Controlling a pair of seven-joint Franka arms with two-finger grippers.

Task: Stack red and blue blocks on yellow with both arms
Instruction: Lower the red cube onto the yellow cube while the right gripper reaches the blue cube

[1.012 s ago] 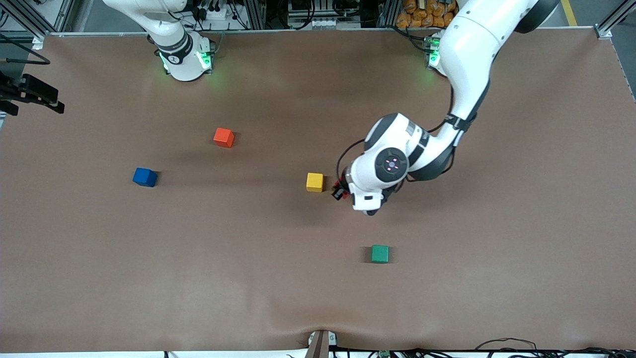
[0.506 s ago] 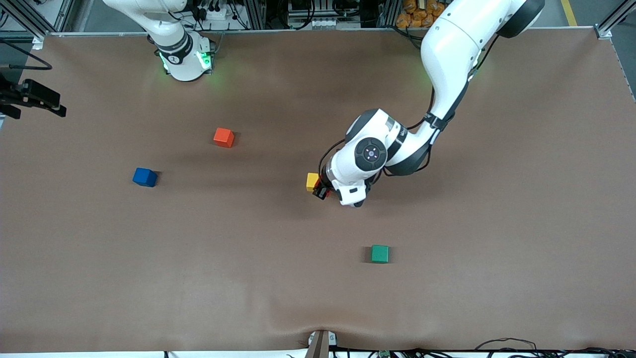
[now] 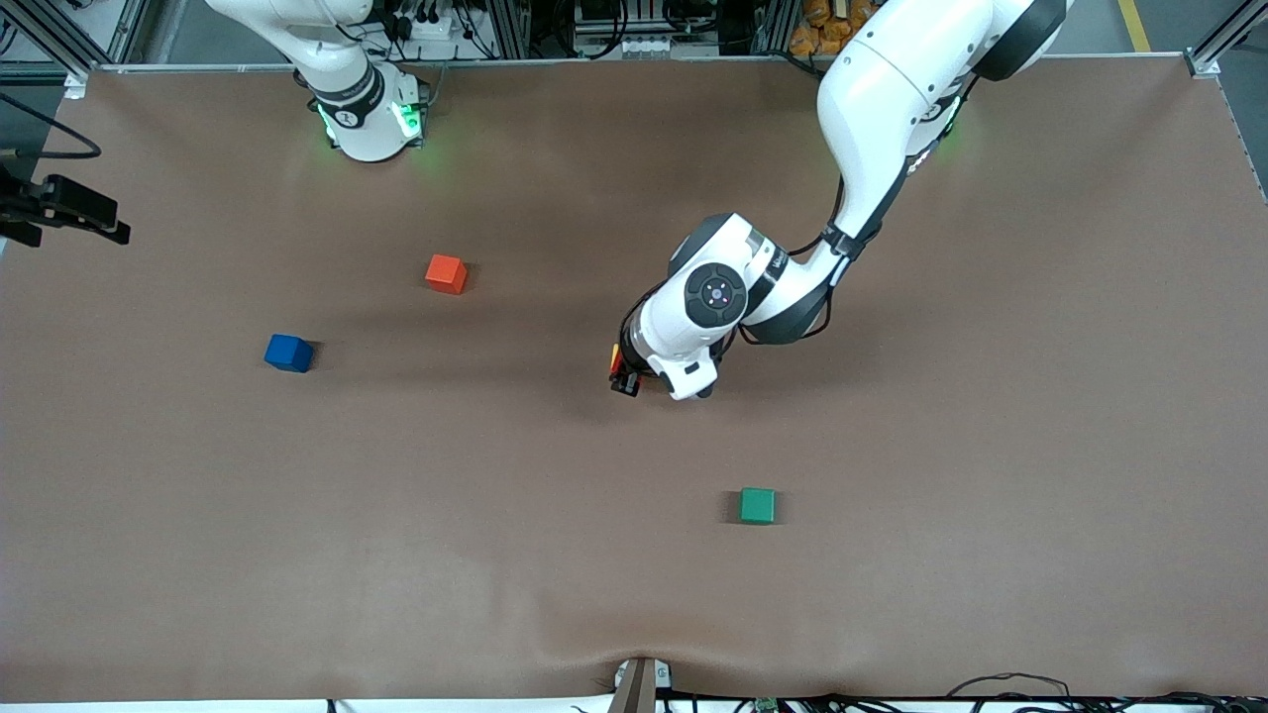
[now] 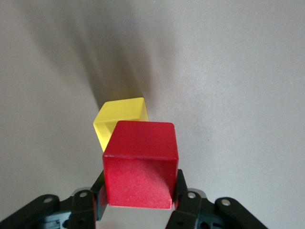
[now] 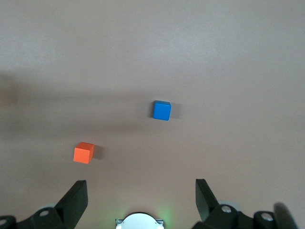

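Note:
My left gripper is holding the red cube in the air just over the yellow one. It will let it go squarely on the top side of the yellow cube [image 3: 627, 367] [image 4: 125, 142].
My left gripper [image 3: 624, 379] is shut on the red cube [image 4: 140, 162] and holds it in the air just over the yellow cube [image 4: 121, 112]. In the left wrist view the red cube overlaps one corner of the yellow one and is offset from it. In the front view the wrist hides all but a sliver of the yellow cube [image 3: 615, 355]. The blue cube [image 3: 288, 353] sits on the table toward the right arm's end and also shows in the right wrist view [image 5: 162, 110]. My right gripper [image 5: 140, 188] is open and empty, high above that end.
An orange cube [image 3: 446, 273] lies beside the blue cube, farther from the front camera. A green cube [image 3: 758, 505] lies nearer to the front camera than the left gripper. The brown table [image 3: 991, 446] spreads wide around them.
My left gripper has carried the red cube toward the right arm's end, from beside the yellow cube to over it. The right arm has barely shifted.

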